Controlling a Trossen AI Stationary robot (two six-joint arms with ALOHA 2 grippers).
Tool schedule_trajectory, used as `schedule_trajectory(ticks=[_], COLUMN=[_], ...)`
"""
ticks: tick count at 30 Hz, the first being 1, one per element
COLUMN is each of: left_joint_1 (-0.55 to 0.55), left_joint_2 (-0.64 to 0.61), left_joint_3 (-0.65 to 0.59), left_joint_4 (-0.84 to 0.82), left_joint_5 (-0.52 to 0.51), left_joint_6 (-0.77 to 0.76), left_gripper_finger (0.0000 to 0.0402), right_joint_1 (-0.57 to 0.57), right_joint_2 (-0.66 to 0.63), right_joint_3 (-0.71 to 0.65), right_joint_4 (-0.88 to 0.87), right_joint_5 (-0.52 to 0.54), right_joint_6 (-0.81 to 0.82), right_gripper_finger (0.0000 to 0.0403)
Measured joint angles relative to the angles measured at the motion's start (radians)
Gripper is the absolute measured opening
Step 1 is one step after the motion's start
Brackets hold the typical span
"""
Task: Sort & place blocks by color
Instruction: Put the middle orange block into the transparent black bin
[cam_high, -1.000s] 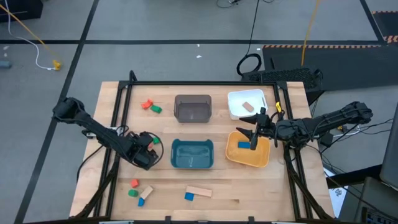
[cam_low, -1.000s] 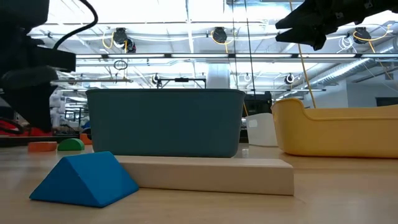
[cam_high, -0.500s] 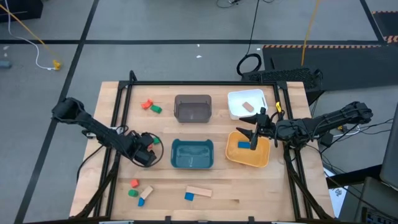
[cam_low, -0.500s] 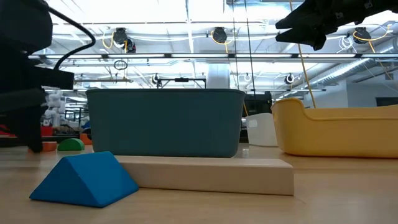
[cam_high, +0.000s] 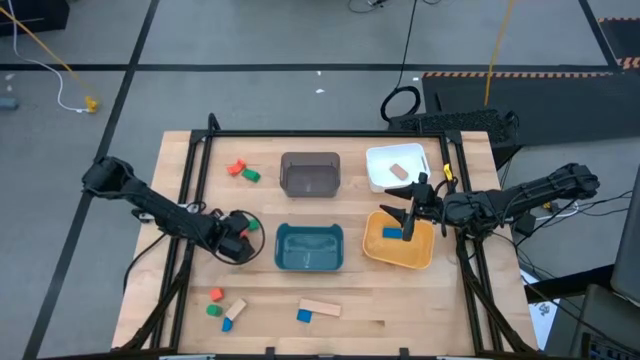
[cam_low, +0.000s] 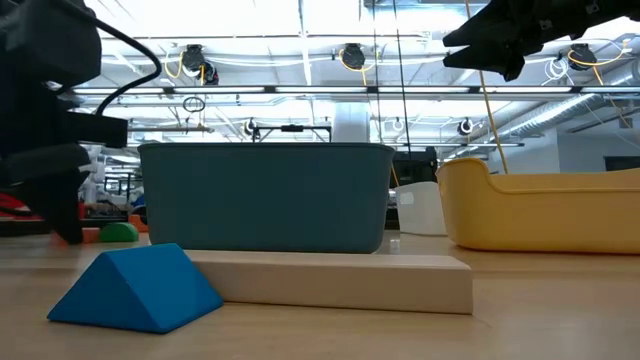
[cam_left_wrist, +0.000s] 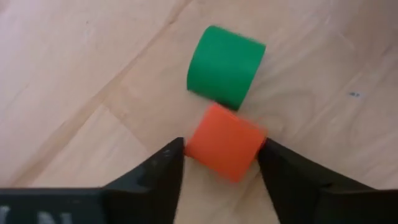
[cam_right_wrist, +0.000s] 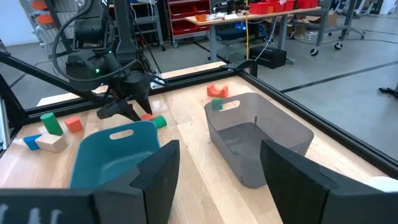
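Observation:
My left gripper is pinching the orange block by its corners, so I should open it and grab the block squarely by flat sides (cam_left_wrist: 203, 129) before I lift it to the grey tray.
My left gripper (cam_high: 242, 234) is low over the table, left of the teal tray (cam_high: 309, 262). It is shut on an orange block (cam_left_wrist: 224, 142), and a green cylinder block (cam_left_wrist: 225, 67) lies just beyond, touching it. Both blocks also show in the low view, the orange block (cam_low: 92, 234) and the green cylinder (cam_low: 120, 232). My right gripper (cam_high: 405, 214) hangs open and empty over the yellow tray (cam_high: 420, 258), which holds a blue block (cam_high: 392, 233). My left gripper has the orange block askew (cam_left_wrist: 189, 144) between its fingertips (cam_left_wrist: 171, 163), two opposite corners toward them. The fingers slant down from the table's left side. The block rests on the table, its far corner against the green cylinder.
A grey tray (cam_high: 310, 188) and a white tray (cam_high: 376, 160) with a light wood block (cam_high: 399, 171) stand at the back. Red and green blocks (cam_high: 242, 171) lie far left. Several more blocks (cam_high: 222, 305) and a wood bar (cam_high: 320, 307) lie near the front edge.
My left gripper has gone a little toward the table's far edge and down, until its fingers stand on either side of the orange block. My right gripper has kept still.

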Motion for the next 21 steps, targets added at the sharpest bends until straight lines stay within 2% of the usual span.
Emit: schedule_trajectory(ticks=[4, 9, 21], left_joint_1=[0.001, 0.001, 0.002], left_joint_2=[0.0, 0.0, 0.001], left_joint_3=[0.0, -0.001, 0.003], left_joint_4=[0.017, 0.019, 0.017], left_joint_5=[-0.019, -0.018, -0.005], left_joint_6=[-0.02, -0.043, -0.054], left_gripper_finger=[0.0142, 0.0137, 0.0223], right_joint_1=[0.0, 0.0, 0.0], right_joint_2=[0.0, 0.0, 0.0], right_joint_3=[0.0, 0.0, 0.0], right_joint_4=[0.0, 0.0, 0.0], right_joint_5=[0.0, 0.0, 0.0], right_joint_6=[0.0, 0.0, 0.0], right_gripper_finger=[0.0215, 0.0215, 0.0215])
